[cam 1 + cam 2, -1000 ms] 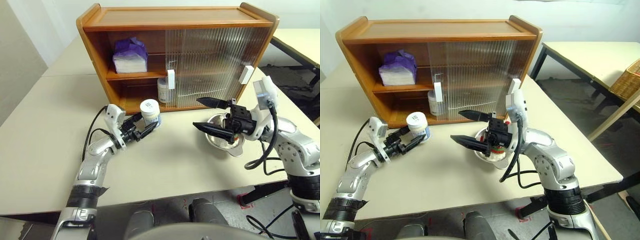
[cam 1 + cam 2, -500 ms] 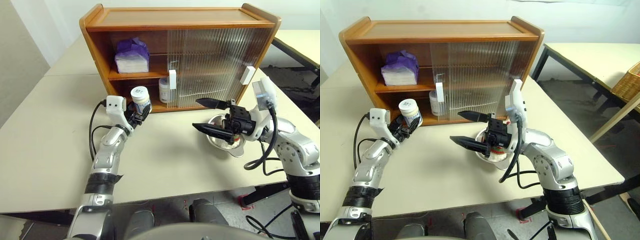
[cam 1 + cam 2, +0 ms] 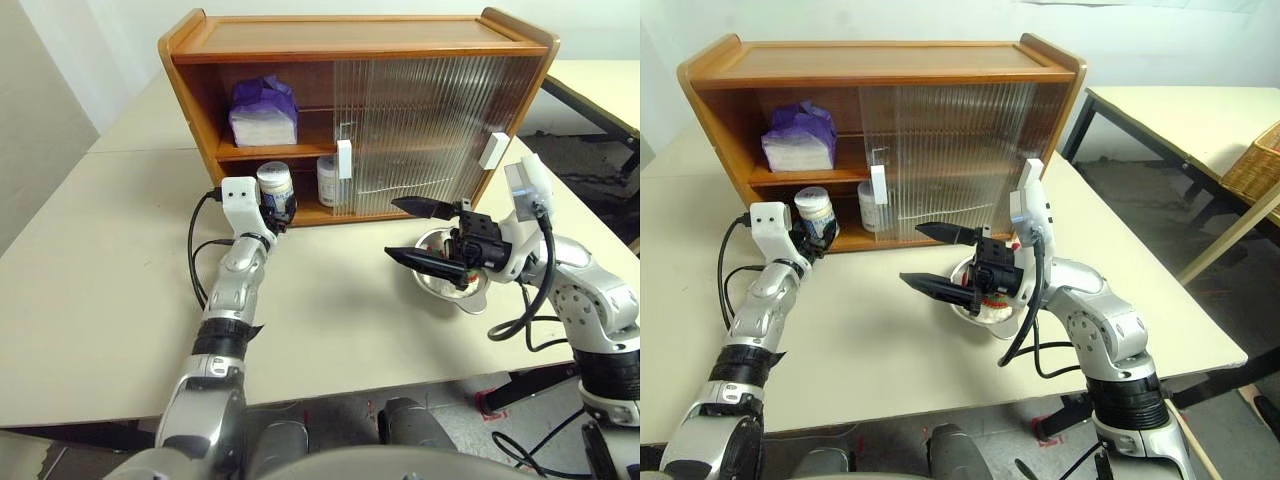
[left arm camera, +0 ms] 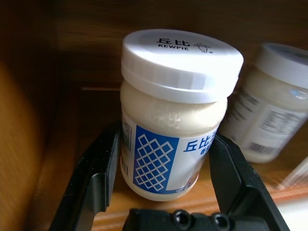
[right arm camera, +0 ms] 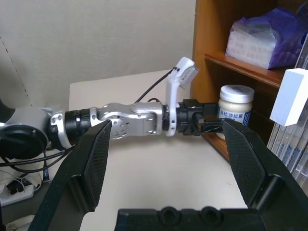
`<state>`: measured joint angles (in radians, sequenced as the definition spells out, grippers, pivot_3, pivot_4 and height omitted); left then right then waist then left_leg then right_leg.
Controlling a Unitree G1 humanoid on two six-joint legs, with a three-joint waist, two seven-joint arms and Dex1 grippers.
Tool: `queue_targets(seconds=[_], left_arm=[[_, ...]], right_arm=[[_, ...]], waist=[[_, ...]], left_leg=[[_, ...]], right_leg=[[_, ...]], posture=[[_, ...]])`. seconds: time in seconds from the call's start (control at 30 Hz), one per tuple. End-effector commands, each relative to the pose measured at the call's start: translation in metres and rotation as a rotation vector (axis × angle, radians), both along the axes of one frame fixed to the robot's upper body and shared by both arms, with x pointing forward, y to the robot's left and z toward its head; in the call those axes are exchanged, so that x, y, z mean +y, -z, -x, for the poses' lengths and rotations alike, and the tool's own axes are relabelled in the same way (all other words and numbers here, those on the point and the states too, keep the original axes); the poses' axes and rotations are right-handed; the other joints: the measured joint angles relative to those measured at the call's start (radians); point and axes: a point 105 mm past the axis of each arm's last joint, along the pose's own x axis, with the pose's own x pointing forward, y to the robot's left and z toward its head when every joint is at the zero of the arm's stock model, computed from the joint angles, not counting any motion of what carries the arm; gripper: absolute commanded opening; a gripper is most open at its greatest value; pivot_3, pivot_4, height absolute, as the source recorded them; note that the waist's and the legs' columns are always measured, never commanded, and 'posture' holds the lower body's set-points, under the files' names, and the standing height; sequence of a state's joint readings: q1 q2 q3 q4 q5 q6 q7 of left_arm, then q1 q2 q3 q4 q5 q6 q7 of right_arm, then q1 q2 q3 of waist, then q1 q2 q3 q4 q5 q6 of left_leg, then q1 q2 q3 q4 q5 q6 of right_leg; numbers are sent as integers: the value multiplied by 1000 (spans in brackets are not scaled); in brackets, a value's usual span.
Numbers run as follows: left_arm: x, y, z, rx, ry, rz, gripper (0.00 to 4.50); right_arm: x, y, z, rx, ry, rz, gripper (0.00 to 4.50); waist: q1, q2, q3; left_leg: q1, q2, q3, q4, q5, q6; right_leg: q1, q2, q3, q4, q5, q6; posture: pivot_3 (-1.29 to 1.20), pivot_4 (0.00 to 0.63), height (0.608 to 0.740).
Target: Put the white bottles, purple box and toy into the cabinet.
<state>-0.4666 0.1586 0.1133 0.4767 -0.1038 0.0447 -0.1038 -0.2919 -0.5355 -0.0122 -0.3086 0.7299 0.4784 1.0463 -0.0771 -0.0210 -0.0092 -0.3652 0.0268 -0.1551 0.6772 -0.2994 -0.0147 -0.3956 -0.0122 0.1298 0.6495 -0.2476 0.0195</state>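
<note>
Next, I set the white bottle free from my left gripper on the lower shelf (image 3: 291, 200) (image 4: 174, 166), close beside the second white bottle.
My left gripper (image 3: 277, 205) is shut on a white bottle (image 4: 175, 110), held upright at the open left end of the cabinet's (image 3: 350, 35) lower shelf. A second white bottle (image 3: 327, 180) stands deeper on that shelf, beside the white door handle. On the upper shelf lies the purple box (image 3: 262, 112). Over the table in front of the cabinet my right gripper (image 3: 392, 228) hangs open, pointing left, with nothing between its fingers. Behind it a bit of white and red, the toy (image 3: 992, 306), lies in a steel bowl, mostly hidden.
The steel bowl (image 3: 452, 282) sits on the table (image 3: 100, 250) right of centre. Ribbed sliding doors (image 3: 420, 120) cover the cabinet's middle and right. A second table (image 3: 1180, 110) and a wicker basket (image 3: 1255, 160) stand off to the right.
My left gripper has swung to point forward and carried the white bottle from over the table to the mouth of the lower shelf. The right arm has kept still.
</note>
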Motion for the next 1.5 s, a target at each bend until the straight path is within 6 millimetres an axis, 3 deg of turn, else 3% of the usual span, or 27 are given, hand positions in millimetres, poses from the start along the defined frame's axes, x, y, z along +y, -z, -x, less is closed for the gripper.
queue_targets(seconds=[0.03,0.47,0.9,1.03,1.5], left_arm=[[2,-19,-13,-58,-51,6,3066],[-15,-14,-37,-35,-61,20,3066],[-14,-3,-41,2,-68,-14,3066],[-18,-2,-41,0,-42,-15,4481],[-26,-19,-19,-123,75,-100,4481]], right_arm=[[1,1,0,-9,-2,14,4500],[1,0,1,-13,3,15,4500],[1,-2,0,-17,9,16,4500],[1,-2,0,-15,9,16,4500],[5,1,-1,-2,-10,7,4500]], waist=[[0,0,0],[0,-1,0],[-3,-1,0],[-3,-1,0],[-2,-1,0]], left_leg=[[0,0,0,0,0,0],[0,0,0,1,0,0],[0,0,0,1,0,0],[0,0,0,1,0,0],[0,0,0,1,1,1]], right_leg=[[0,0,0,0,0,0],[0,0,0,0,0,0],[0,0,0,0,0,1],[0,0,0,0,0,2],[2,0,0,0,0,2]], posture=[[-180,0,740],[-195,0,740],[-199,0,740],[-197,0,740],[-168,0,740]])
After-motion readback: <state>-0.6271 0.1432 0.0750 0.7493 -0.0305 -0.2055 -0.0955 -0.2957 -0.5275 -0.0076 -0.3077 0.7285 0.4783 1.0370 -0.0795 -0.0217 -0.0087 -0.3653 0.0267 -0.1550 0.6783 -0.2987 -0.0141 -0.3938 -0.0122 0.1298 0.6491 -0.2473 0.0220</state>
